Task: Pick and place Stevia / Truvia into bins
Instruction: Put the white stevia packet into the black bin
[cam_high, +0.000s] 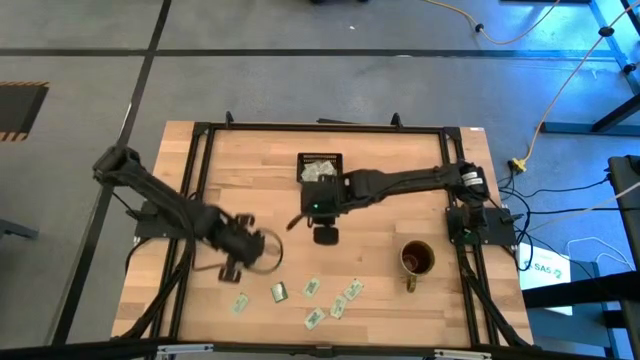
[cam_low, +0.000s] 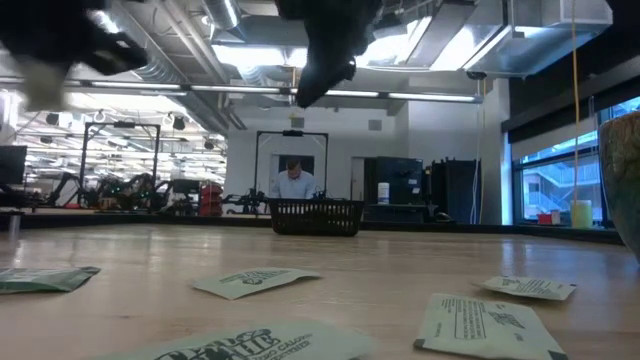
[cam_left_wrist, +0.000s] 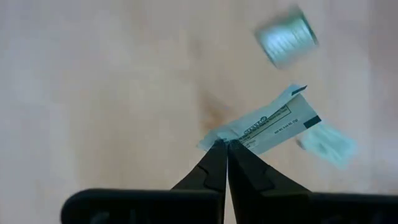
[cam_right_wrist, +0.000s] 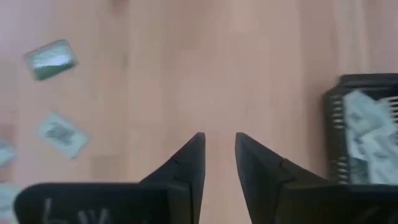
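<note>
Next, I release the Stevia packet from my left gripper atop the packets inside the black slatted bin (cam_high: 325, 173).
Several pale green and white Stevia packets (cam_high: 311, 287) lie flat near the table's near edge; they also show in the low view (cam_low: 255, 280). The black slatted bin (cam_high: 320, 168) sits toward the far edge with packets inside (cam_right_wrist: 367, 134). My left gripper (cam_left_wrist: 225, 144) is over the table's near left part (cam_high: 240, 255), shut on one packet (cam_left_wrist: 267, 121). My right gripper (cam_right_wrist: 219, 146) is open and empty, hovering just on the near side of the bin (cam_high: 322, 215). My left gripper pinches one packet by a corner of its short end (cam_left_wrist: 239, 135) between the two fingertips, pointing down from above. The packet sticks out beyond the tips and is lifted clear of the table; two other packets lie blurred on the wood below it.
A brownish-gold mug (cam_high: 417, 258) stands on the table's near right part. A black frame (cam_high: 200, 130) runs around the table edges. Bare wood lies between the loose packets and the bin. In the low view a person (cam_low: 295, 182) sits in the room beyond the table.
</note>
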